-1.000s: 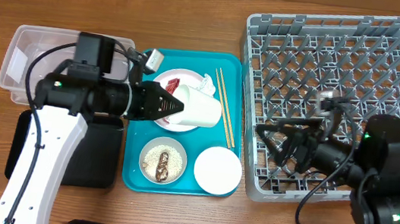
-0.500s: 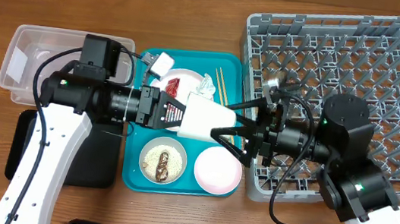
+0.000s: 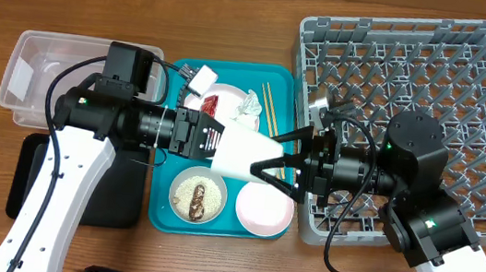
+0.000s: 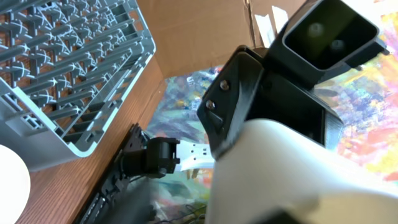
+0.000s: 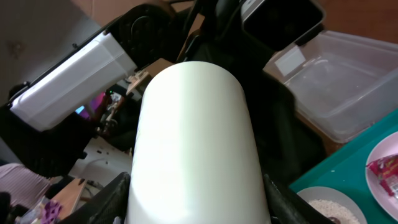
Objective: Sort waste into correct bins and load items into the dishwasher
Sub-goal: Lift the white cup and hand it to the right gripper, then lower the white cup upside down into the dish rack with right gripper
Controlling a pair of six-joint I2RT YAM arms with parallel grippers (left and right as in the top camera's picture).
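The grey dish rack has a near corner (image 3: 337, 206) beside the pale bowl. Next, my right gripper lets go of the white cup there.
A white cup (image 3: 246, 152) hangs on its side above the teal tray (image 3: 159, 191), between my two arms. My right gripper (image 3: 270, 158) reaches in from the right, its fingers pressed on both sides of the cup (image 5: 196, 143). My left gripper (image 3: 213, 140) sits at the cup's left end with its jaws spread apart. In the left wrist view the cup (image 4: 298, 168) fills the lower right and the fingers show as dark blurs at the bottom edge. The grey dish rack (image 3: 419, 65) stands at the right.
On the tray lie a plate with a red wrapper (image 3: 212, 104), a crumpled napkin (image 3: 248, 107), chopsticks (image 3: 272, 112), a bowl of rice leftovers (image 3: 198, 195) and a pale bowl (image 3: 264, 209). A clear bin (image 3: 47, 66) and a black bin (image 3: 120, 191) sit at the left.
My right arm swung left from the rack and closed on the cup. My left gripper's jaws spread off the cup, which now sits higher over the tray.
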